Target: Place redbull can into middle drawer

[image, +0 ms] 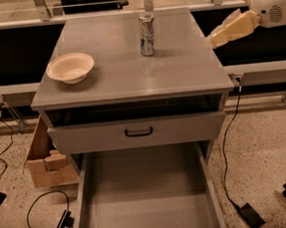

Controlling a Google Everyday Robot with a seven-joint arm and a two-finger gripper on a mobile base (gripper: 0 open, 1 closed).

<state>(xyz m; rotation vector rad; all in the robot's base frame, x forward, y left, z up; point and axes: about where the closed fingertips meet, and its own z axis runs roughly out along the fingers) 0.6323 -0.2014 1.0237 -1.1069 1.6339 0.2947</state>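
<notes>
The upper half of the redbull can (146, 24) will be held by my gripper as it closes there, so that the can's lower half stays free to go down into the middle drawer.
The redbull can (147, 34) stands upright on the grey cabinet top (129, 72), near its back middle. The middle drawer (145, 200) is pulled out at the bottom of the view, and its flat grey floor is bare. My gripper (221, 33) is cream-coloured and hangs in the air off the cabinet's right edge, to the right of the can and about level with it. It holds nothing and is apart from the can.
A cream-white bowl (70, 67) sits on the left of the cabinet top. A drawer front with a black handle (138, 132) is above the open drawer. A cardboard box (47, 162) and cables (228, 148) lie on the speckled floor beside the cabinet.
</notes>
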